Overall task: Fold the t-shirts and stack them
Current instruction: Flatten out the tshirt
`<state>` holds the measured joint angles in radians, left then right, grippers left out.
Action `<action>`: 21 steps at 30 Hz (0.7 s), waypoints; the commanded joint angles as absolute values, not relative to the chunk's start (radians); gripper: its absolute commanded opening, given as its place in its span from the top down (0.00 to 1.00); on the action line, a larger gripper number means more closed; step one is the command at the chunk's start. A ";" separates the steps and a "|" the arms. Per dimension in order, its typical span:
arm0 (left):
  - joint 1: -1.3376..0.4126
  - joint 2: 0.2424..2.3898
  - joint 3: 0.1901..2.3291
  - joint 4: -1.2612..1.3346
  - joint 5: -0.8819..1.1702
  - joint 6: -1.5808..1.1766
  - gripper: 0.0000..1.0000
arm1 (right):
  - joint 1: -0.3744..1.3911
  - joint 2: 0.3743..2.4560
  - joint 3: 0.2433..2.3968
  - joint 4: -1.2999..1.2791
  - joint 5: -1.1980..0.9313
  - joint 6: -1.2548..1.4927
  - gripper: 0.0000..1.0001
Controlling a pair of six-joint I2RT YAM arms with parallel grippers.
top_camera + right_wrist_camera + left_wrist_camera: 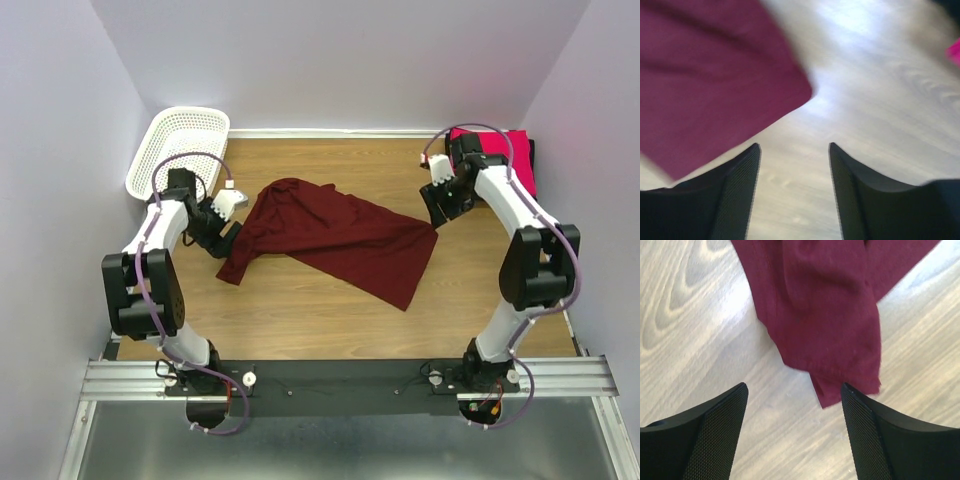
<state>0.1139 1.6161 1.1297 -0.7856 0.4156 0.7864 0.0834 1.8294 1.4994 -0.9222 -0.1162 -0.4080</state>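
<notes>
The maroon t-shirt's upper layer lies bunched over a lower corner, so the robot's left gripper will pinch the upper layer's edge [805, 368] and pull it toward the basket before folding.
The dark maroon t-shirt [335, 235] lies crumpled and spread across the middle of the wooden table. A folded bright pink-red t-shirt [505, 155] lies at the back right, with a black one [531, 160] showing at its right edge. My left gripper [228, 237] is open and empty just left of the maroon shirt's left end; in the left wrist view a hanging corner of the maroon shirt [830, 325] lies ahead of the open gripper [795, 390]. My right gripper [437, 215] is open and empty beside the shirt's right corner [715, 85].
A white plastic mesh basket [180, 148] stands at the back left corner. Lilac walls close the table on three sides. The arm bases sit on a metal rail [340, 380] at the near edge.
</notes>
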 commanded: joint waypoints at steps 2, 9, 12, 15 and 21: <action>0.127 1.559 1.138 -0.854 0.486 0.831 0.16 | 0.222 1.668 1.421 -1.094 -0.265 -0.426 0.41; 0.126 1.565 1.066 -0.888 0.456 0.865 0.16 | 0.480 1.672 1.229 -1.013 -0.175 -0.365 0.43; 0.123 1.566 1.055 -0.916 0.491 0.882 0.15 | 0.557 1.724 1.218 -0.979 -0.158 -0.334 0.43; 0.109 1.568 1.057 -0.905 0.512 0.859 0.15 | 0.612 1.758 1.200 -0.937 -0.137 -0.312 0.43; 0.081 1.626 1.080 -0.845 0.540 0.778 0.15 | 0.676 1.819 1.131 -0.888 -0.124 -0.301 0.43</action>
<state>0.0940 1.5913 1.0576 -0.8841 0.4843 0.8314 0.6468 1.7855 1.1790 -0.9363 -0.1616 -0.3248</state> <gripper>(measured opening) 0.851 0.575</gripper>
